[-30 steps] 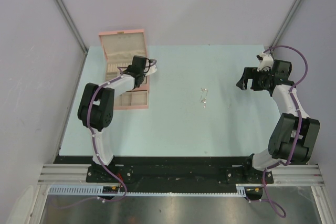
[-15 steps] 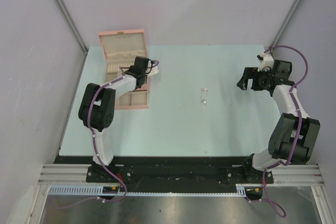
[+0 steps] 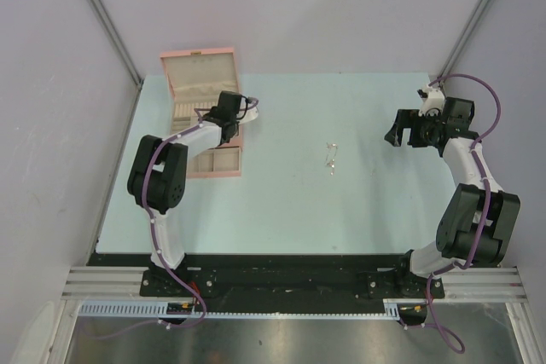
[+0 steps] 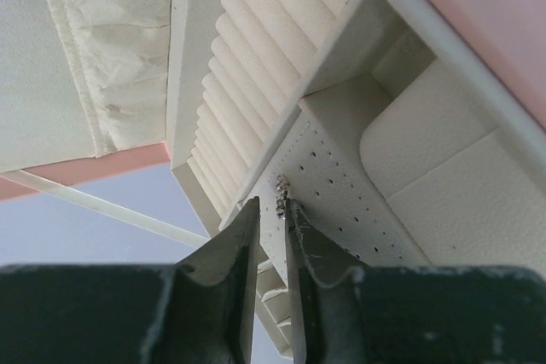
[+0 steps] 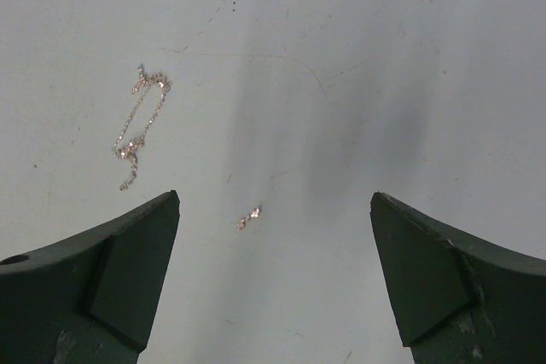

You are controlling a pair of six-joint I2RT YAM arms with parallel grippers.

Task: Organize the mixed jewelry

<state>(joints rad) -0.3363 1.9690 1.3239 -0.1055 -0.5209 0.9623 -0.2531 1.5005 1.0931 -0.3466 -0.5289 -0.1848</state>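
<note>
The small earring lies apart from the thin chain. My right gripper should close on the near end of the small earring [image 3: 373, 170] [image 5: 242, 224].
The pink jewelry box [image 3: 198, 74] stands open at the back left. My left gripper [image 3: 224, 115] hangs over its cream trays. In the left wrist view the left gripper [image 4: 272, 202] shows a narrow gap between its jaws. A tiny sparkling earring [image 4: 281, 193] sits just past the tips on the perforated panel [image 4: 341, 185]; the jaws do not clamp it. More of the mixed jewelry [image 3: 331, 158] lies mid-table: a thin chain [image 5: 141, 121] and a small earring [image 5: 249, 217]. My right gripper [image 5: 275, 198] hovers open above that small earring, in the top view [image 3: 395, 134] to the right of the pieces.
Ring rolls [image 4: 247, 83] and padded compartments [image 4: 444, 202] fill the box beside the panel. The upright lid has a gathered pocket [image 4: 128, 66]. The pale blue table [image 3: 281, 210] is bounded by lilac walls and a metal rail in front.
The left jaws have parted a little around the earring at the panel. The left wrist shifted slightly a second ago. The right arm has not moved.
</note>
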